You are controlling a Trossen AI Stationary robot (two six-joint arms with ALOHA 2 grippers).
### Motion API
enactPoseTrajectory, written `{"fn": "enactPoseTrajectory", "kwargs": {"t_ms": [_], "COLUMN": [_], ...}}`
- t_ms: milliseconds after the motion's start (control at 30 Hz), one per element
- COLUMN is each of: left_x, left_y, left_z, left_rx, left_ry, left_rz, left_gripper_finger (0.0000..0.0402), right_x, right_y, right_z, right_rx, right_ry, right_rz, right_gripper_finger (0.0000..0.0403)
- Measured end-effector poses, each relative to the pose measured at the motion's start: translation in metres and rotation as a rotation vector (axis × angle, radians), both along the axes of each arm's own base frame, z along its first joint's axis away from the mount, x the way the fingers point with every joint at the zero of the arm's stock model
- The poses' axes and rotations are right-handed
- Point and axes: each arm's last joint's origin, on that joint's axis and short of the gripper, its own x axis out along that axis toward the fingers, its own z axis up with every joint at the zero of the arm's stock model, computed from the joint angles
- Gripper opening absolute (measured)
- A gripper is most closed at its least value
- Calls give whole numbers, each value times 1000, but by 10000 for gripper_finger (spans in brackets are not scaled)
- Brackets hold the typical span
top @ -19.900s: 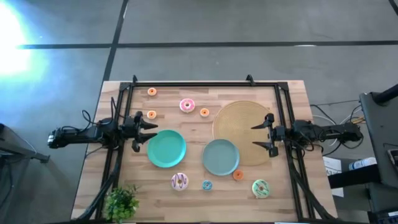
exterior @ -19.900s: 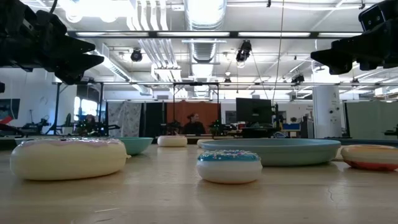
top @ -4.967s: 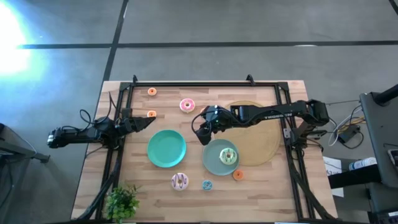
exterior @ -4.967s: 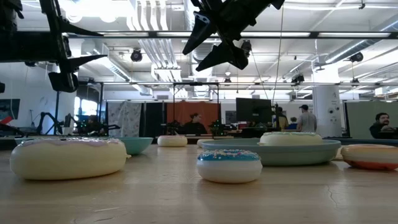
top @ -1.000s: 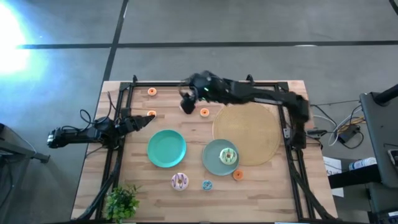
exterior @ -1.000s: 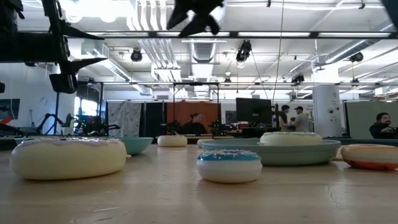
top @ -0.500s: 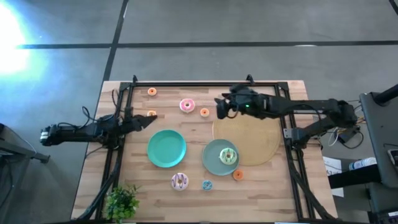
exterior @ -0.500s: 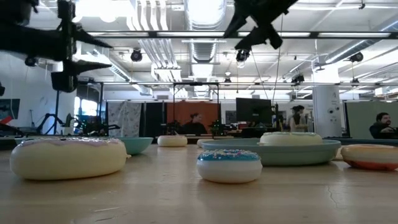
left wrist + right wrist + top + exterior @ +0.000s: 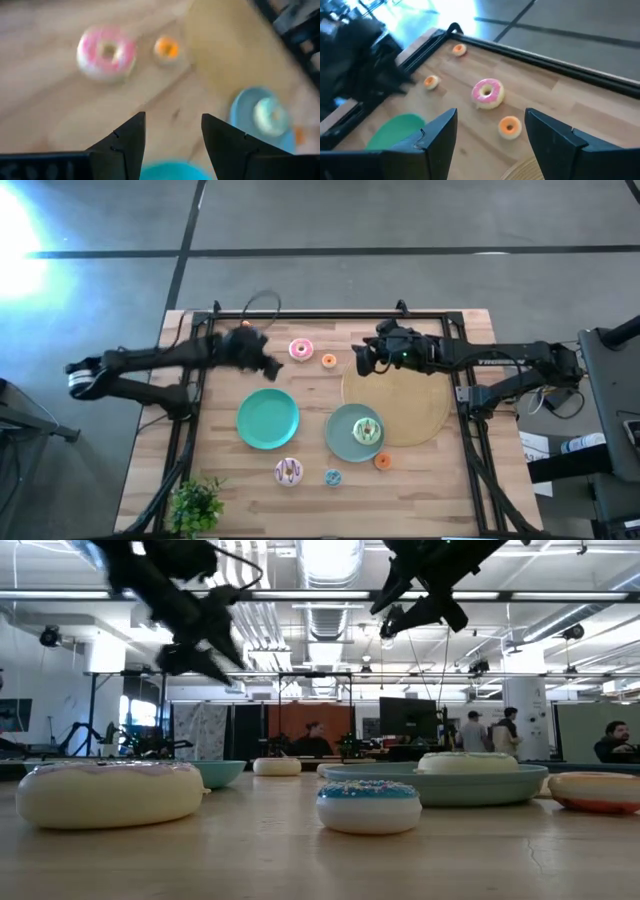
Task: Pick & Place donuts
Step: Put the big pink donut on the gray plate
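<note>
I need to move my left gripper to the pink donut next and close it on the donut's side [image 9: 294,347] [image 9: 90,51] that faces away from the tiny orange donut next to it.
My left gripper [image 9: 270,368] [image 9: 173,117] is open and hangs in the air between the left teal plate [image 9: 268,418] and the pink donut [image 9: 301,349] [image 9: 106,52]. My right gripper [image 9: 357,360] [image 9: 491,112] is open and empty, raised over the far-left rim of the tan disc [image 9: 400,392]. A tiny orange donut [image 9: 329,361] [image 9: 510,126] lies flat beside the pink one. The green donut [image 9: 367,430] lies in the right teal plate [image 9: 340,442]. The purple-striped donut [image 9: 289,471], the blue one [image 9: 332,477] and a tiny orange one [image 9: 382,462] lie near the near edge.
Two more tiny orange donuts [image 9: 431,82] [image 9: 459,49] lie near the far-left corner. A black frame rail [image 9: 320,315] runs round the table. A small green plant [image 9: 195,505] stands at the near-left corner. People show in the room beyond, in the low view.
My left arm has swung fast from the table's left side toward the middle, ending near the pink donut. My right gripper has moved from over the pink donut toward the right, to the tan disc's edge, then nearly stopped. The pink donut has stayed on the table.
</note>
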Motion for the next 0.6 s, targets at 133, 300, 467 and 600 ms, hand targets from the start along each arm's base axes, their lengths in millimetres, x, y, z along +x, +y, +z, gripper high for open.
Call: {"fn": "enactPoseTrajectory", "kwargs": {"t_ms": [133,300,467,600], "left_x": [10,16,36,54], "left_y": [45,88,109,129], "left_z": [6,-3,-36,-48], "left_rx": [-20,-105,-138,-104], "left_ry": [40,23,135,228], "left_rz": [-33,-75,-127,-132], "left_gripper_finger": [167,167,167,167], "right_x": [-4,-14,-16,-15], "right_y": [5,10,10,9], "right_z": [-3,-9,-13,-12], "right_rx": [5,16,23,24], "right_ry": [56,175,193,168], "right_rz": [32,48,44,0], "right_gripper_finger": [224,224,224,224]}}
